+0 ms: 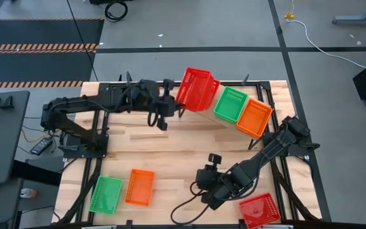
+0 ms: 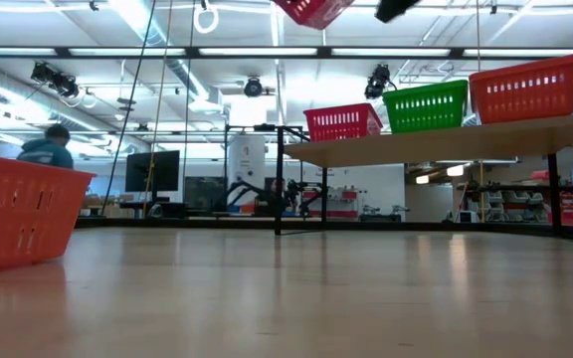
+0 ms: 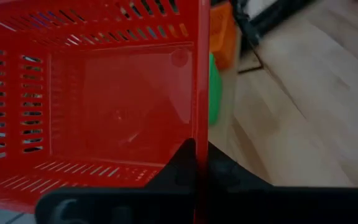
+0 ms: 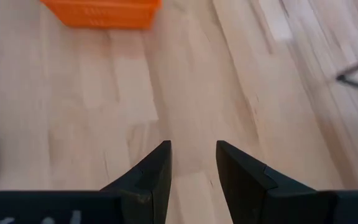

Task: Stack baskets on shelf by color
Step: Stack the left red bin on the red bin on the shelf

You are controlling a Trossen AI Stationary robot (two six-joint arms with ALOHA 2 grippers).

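The held red basket, hanging above the shelf's red one, will leave my left gripper inside the shelf's red basket (image 1: 203, 91), beside the green basket.
My left gripper (image 1: 176, 100) holds a red basket (image 1: 197, 89) up high over the left end of the shelf (image 2: 436, 147). On the tilted shelf a red basket (image 2: 343, 121), a green basket (image 1: 230, 104) and an orange basket (image 1: 254, 118) stand side by side. The held basket (image 2: 311, 10) hangs above the shelf's red one. My right gripper (image 4: 191, 149) is open, well above bare table near the near edge (image 1: 202, 189), touching nothing. Another red basket (image 1: 259, 210) lies to its right. A green basket (image 1: 105, 194) and an orange basket (image 1: 140, 187) lie near left. My left gripper (image 3: 201, 152) pinches one side wall of the red basket at its rim (image 3: 201, 124), one finger (image 3: 179, 163) inside the basket and the other outside. The fingers come roughly level from the table's left. The basket is lifted clear and tilted, above the shelf's red basket.
The shelf's thin black legs (image 2: 279, 179) stand at the table's far right. Cables trail from the right arm near the near edge (image 1: 186, 213). Bare tabletop (image 1: 170, 152) lies between the shelf and the near baskets. A person (image 2: 48, 149) shows in the room beyond.
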